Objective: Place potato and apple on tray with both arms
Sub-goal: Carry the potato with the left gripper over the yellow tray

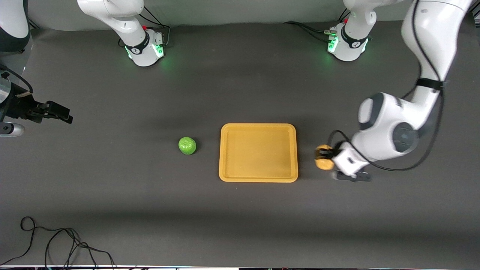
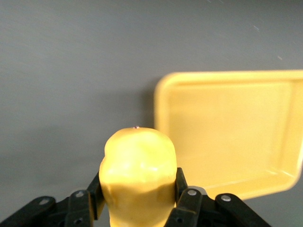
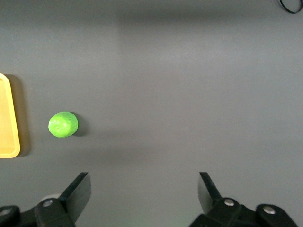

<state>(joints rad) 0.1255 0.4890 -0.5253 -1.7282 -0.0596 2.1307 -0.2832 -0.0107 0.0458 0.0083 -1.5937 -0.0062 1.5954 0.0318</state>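
Observation:
Next, my left gripper lets go of the potato just inside the tray's rim (image 1: 286, 154) (image 2: 184, 136) farthest from the green apple.
The yellow-orange tray (image 1: 258, 152) lies at the table's middle with nothing on it. My left gripper (image 1: 327, 157) is shut on the yellow potato (image 1: 324, 159) and holds it over the mat just beside the tray's rim at the left arm's end. In the left wrist view the potato (image 2: 137, 165) sits between the fingers (image 2: 189, 198), with the tray (image 2: 227, 137) past it. The green apple (image 1: 187, 145) lies on the mat beside the tray toward the right arm's end. My right gripper (image 1: 62, 113) is open and empty over that end of the table; its wrist view shows the gripper (image 3: 144, 184), apple (image 3: 63, 125) and tray edge (image 3: 7, 118).
The dark mat (image 1: 150, 195) covers the table. A black cable (image 1: 56, 243) loops at the corner nearest the front camera, toward the right arm's end. The two arm bases (image 1: 146, 48) (image 1: 347, 43) stand at the edge farthest from the camera.

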